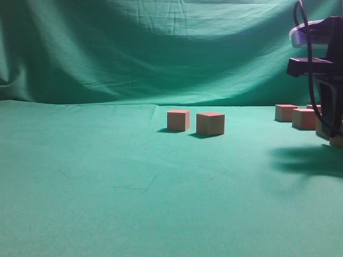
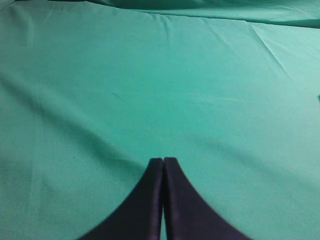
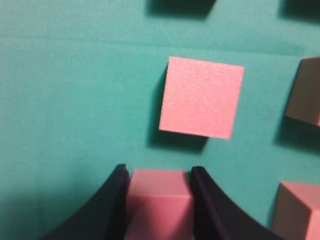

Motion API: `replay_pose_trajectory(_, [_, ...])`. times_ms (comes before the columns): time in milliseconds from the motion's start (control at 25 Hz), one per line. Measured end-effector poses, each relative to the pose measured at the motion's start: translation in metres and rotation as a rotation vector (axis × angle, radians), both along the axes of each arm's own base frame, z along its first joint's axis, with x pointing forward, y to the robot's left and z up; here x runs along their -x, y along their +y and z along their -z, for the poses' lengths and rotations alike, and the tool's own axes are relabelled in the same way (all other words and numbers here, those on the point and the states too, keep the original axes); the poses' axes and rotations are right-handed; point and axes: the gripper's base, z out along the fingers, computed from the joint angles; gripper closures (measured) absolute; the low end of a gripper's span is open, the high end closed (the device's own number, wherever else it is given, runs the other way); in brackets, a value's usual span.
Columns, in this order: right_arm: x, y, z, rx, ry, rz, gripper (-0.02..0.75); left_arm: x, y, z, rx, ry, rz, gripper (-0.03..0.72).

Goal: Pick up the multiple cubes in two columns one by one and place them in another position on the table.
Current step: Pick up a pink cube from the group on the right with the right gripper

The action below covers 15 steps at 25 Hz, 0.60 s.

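Note:
Next, my right gripper lets go of the pink-topped cube on the open cloth (image 1: 144, 123) beside the farther cube in the middle of the table, opposite its neighbour.
In the right wrist view my right gripper (image 3: 158, 172) is shut on a pink-topped cube (image 3: 159, 200), with a black finger pressed against each of its sides. Just ahead of it a second cube (image 3: 201, 97) rests on the green table (image 3: 75, 100). Two more cubes (image 3: 306, 92) (image 3: 300, 210) lie at the right edge. In the exterior view the right arm (image 1: 319, 64) stands at the far right over a cluster of cubes (image 1: 304, 118), hiding some. Two cubes (image 1: 178, 120) (image 1: 210, 123) sit side by side mid-table. My left gripper (image 2: 163, 160) is shut and empty over bare cloth.
A draped green backdrop (image 1: 161, 48) hangs behind the table. Open cloth (image 1: 107, 187) stretches across the left and front of the table. The right arm's cable (image 1: 310, 64) loops down beside it.

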Motion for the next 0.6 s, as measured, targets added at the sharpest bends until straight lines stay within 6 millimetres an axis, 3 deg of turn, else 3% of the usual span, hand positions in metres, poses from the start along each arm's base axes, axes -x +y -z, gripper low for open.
replay_pose_trajectory(160, [0.000,0.002,-0.003,-0.009,0.046,0.013,0.470,0.000,0.000,0.000,0.000,0.000,0.000,0.688])
replay_pose_trajectory(320, [-0.005,0.016,-0.026,-0.092,0.106,-0.037,0.470,0.000,0.000,0.000,0.000,0.000,0.000,0.688])
replay_pose_trajectory(440, [-0.011,0.046,-0.058,-0.167,0.061,-0.114,0.470,0.000,0.000,0.000,0.000,0.000,0.000,0.688])
replay_pose_trajectory(600, [-0.008,0.108,-0.106,-0.224,-0.081,-0.298,0.470,0.000,0.000,0.000,0.000,0.000,0.000,0.688])
